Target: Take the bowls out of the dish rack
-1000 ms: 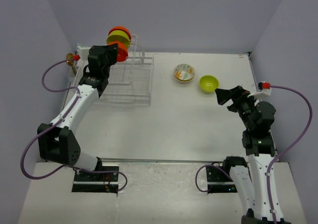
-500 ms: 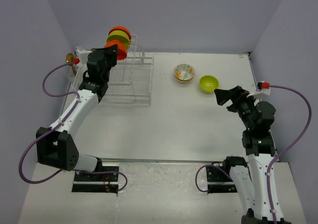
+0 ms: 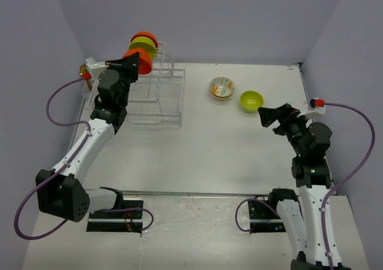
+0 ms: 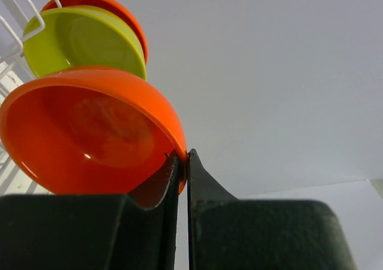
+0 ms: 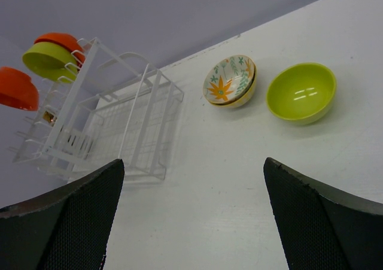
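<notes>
My left gripper has the orange bowl to put down. Next, I set it on the table (image 3: 214,121) between the dish rack and the lime-green bowl.
My left gripper (image 4: 184,156) is shut on the rim of a glossy orange bowl (image 4: 90,132), held tilted beside the top of the dish rack (image 3: 157,93). In the top view this bowl (image 3: 136,61) hangs at the middle of the rack's upper edge. A lime-green bowl (image 4: 84,42) and another orange bowl (image 4: 102,0) stand on edge in the rack's tall slotted section behind it. On the table, right of the rack, sit a floral white bowl (image 3: 222,88) and a lime-green bowl (image 3: 251,100). My right gripper (image 5: 192,162) stands open above the table, near that lime-green bowl (image 5: 301,92), holding nothing.
The white wire rack (image 5: 119,126) takes up the table's back left corner. A small brass-coloured object (image 3: 82,71) sits at the left edge behind my left arm. Purple cables loop beside both arms. Walls close in the table on three sides.
My left arm has swung to the left and its jaws have tightened on the orange bowl's rim, drawing the bowl slightly left and up from the rack. The right arm has not moved.
</notes>
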